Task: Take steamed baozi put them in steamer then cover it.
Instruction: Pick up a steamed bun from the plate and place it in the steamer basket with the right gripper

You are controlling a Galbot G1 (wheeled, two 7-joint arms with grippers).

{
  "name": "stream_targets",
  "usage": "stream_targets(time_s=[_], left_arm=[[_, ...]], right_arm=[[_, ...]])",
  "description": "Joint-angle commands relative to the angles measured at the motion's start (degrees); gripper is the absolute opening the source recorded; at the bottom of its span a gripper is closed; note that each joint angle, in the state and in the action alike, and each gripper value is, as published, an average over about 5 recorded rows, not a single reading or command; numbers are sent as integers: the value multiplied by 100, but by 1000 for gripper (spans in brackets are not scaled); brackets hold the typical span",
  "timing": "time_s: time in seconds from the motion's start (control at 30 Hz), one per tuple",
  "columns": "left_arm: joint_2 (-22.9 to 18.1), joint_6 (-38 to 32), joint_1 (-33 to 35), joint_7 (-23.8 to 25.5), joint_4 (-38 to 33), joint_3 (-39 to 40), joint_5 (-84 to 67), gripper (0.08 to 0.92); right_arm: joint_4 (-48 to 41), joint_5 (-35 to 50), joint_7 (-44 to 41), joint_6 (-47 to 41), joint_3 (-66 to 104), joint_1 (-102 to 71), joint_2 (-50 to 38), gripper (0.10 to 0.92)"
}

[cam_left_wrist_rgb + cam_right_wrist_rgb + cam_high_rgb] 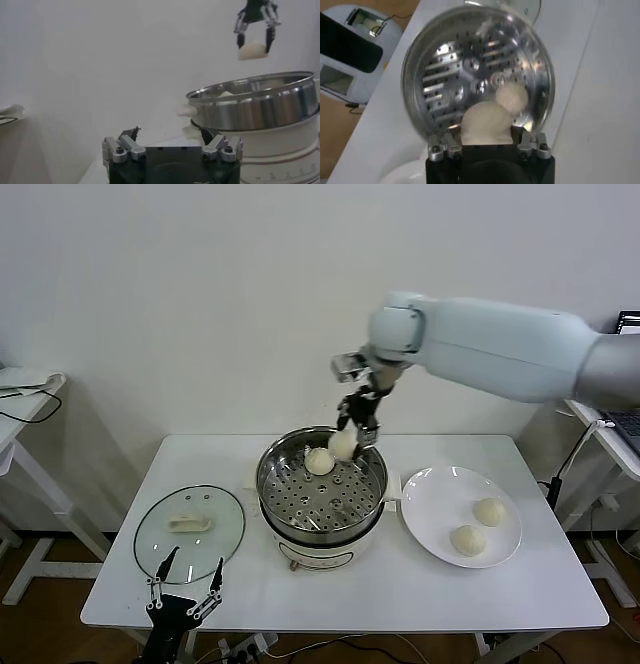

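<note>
The robot's right gripper will release the baozi, now held well above the steamer, on the steamer's tray [279,488] [490,42], by the rim closest to the glass cover.
The steel steamer [322,490] stands mid-table on its cream base, with one baozi [318,461] lying on the perforated tray at the back. My right gripper [349,446] is shut on a second baozi [343,443] and holds it well above the steamer. In the right wrist view this baozi [485,123] sits between the jaws above the tray, next to the lying one [512,96]. Two more baozi [490,511] [467,539] lie on the white plate [436,494]. The glass cover [190,532] lies flat to the steamer's left. My left gripper [186,590] is open at the table's front edge.
The white plate stands right of the steamer. A side table with cables [25,389] is at far left and a laptop [625,419] at far right. The wall is close behind the table.
</note>
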Motion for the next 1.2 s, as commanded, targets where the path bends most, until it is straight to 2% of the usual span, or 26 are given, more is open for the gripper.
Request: stream_targets(time_s=[0.03,0.37,0.9,1.0,1.2], left_arm=[[10,-2,-24,-3,3,2,2,823],[-15,-22,-33,-12,8,15,3,823],[-56,-69,-24,-9,-6,-27,2,823],[-69,-80,-24,-7,0,-25,2,823],[-63,-94,-23,-9,0,-40,-2,823]], right_arm=[[-206,461,709,-372,-312,-270,1097,679],[-466,472,1362,-444,-381,-689,1381,670],[-642,387,1403,-430,-358,-969,1452,680],[-653,376,1400,-423,-351,-993,1469,706],[-554,334,1341,-428,-328,-943,1389,811]])
